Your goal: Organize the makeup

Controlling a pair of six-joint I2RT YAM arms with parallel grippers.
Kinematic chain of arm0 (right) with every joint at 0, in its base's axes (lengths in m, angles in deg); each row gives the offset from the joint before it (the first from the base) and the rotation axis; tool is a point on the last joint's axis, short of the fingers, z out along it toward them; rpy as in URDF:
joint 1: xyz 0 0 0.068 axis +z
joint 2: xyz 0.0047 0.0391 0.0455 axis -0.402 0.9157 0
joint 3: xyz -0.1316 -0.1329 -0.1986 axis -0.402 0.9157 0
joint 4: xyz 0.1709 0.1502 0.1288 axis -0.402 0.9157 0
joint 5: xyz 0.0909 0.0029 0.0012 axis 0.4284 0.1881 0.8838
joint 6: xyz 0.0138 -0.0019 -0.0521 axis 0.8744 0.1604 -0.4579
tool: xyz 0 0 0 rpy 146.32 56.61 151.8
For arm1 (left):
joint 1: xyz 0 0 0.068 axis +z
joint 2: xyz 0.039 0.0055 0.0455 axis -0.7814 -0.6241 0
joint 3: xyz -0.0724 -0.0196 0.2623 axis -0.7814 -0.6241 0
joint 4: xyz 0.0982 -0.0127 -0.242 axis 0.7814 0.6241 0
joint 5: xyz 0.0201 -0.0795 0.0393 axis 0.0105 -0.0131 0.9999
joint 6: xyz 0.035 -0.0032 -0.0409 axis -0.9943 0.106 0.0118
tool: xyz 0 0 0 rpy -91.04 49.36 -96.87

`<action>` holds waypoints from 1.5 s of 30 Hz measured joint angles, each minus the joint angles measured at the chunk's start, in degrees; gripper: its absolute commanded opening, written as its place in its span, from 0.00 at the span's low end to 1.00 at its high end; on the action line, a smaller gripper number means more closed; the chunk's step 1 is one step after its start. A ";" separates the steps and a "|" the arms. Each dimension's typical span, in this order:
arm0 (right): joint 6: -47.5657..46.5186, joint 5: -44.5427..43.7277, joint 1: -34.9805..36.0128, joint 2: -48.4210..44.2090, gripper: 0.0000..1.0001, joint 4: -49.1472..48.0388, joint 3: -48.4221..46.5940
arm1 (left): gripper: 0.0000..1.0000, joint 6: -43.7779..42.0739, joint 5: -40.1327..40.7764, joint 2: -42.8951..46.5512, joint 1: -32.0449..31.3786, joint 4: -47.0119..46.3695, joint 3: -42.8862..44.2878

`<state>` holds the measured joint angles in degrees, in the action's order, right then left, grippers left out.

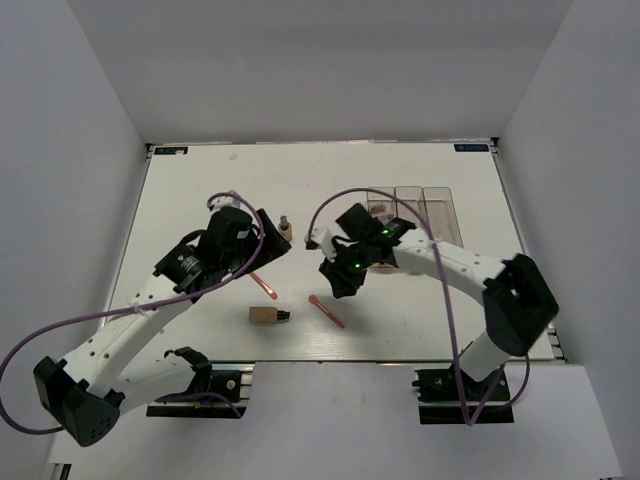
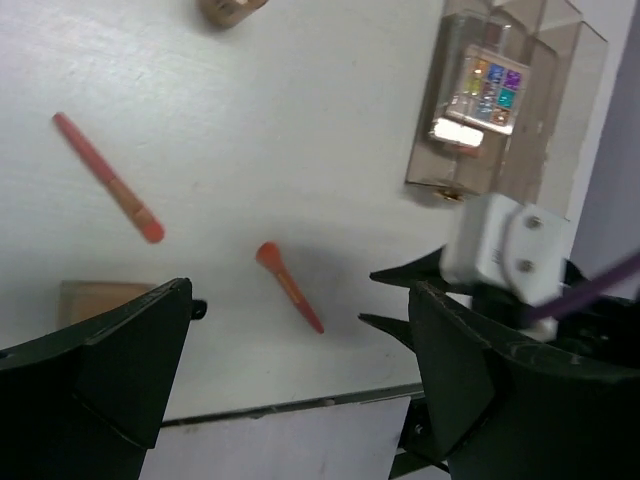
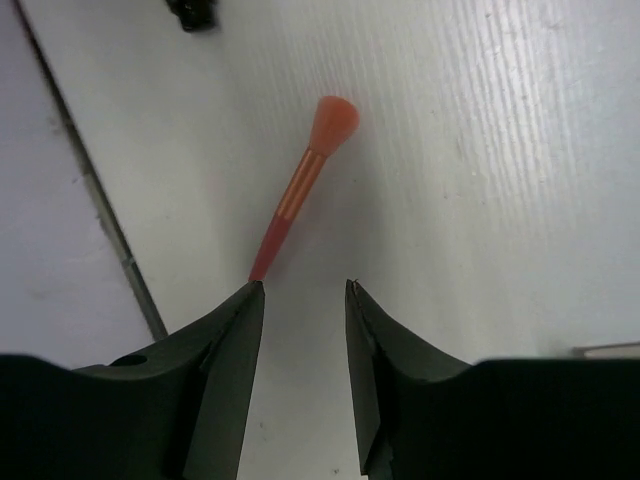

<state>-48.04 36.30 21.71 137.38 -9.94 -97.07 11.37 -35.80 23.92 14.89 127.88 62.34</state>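
Note:
The second brush [image 1: 263, 285] [image 2: 109, 182], the one near the lying tan foundation bottle, is next, and my left gripper needs to go to its middle and close there.
My right gripper [image 3: 305, 290] is open just above the table, with nothing between its fingers. A pink-orange brush [image 3: 300, 195] lies flat ahead of it, its thin tail at the tip of the left finger. In the top view this brush [image 1: 327, 311] sits near the front edge, just below the right gripper [image 1: 336, 285]. A second brush [image 1: 264, 287] lies left of it. One tan foundation bottle [image 1: 268, 316] lies on its side and another [image 1: 285, 226] stands upright. My left gripper [image 1: 272, 245] hovers wide open and empty. A multicoloured palette [image 2: 485, 90] rests in a clear box.
Three clear organizer boxes [image 1: 420, 212] stand side by side at the back right, behind the right arm. The table's front edge [image 3: 90, 180] runs close to the left of the brush. Grey walls enclose the table on three sides.

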 measured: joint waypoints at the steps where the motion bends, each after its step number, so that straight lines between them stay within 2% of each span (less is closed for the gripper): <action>1: 2.05 -2.51 1.51 2.21 0.44 -0.28 -0.59 | 0.98 1.42 0.50 1.31 0.00 1.09 -1.16; 5: 8.31 -9.27 6.75 7.85 0.44 -0.37 -0.96 | 0.98 6.16 1.92 4.96 0.04 4.24 -5.35; 10: 13.53 -13.42 10.45 8.79 0.46 -0.50 -1.29 | 0.98 10.27 3.45 9.42 0.04 7.54 -8.57; 25: 18.08 -17.86 12.63 18.25 0.51 -1.22 -6.25 | 0.98 15.06 5.90 17.16 0.04 12.59 -10.64; 31: 18.32 -20.22 13.68 18.78 0.46 -1.86 -6.25 | 0.96 16.96 6.36 20.57 0.04 13.92 -12.90; 38: 17.94 -26.14 15.52 18.40 0.38 -4.59 -4.57 | 0.96 17.88 6.49 18.53 0.04 14.19 -13.77; 45: 17.92 -28.02 15.74 16.20 0.20 -8.15 -1.16 | 0.95 17.90 6.51 15.93 0.04 13.38 -14.14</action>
<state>-30.12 8.28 37.44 153.57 -18.09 -98.23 29.27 -29.29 39.85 14.94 141.26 48.20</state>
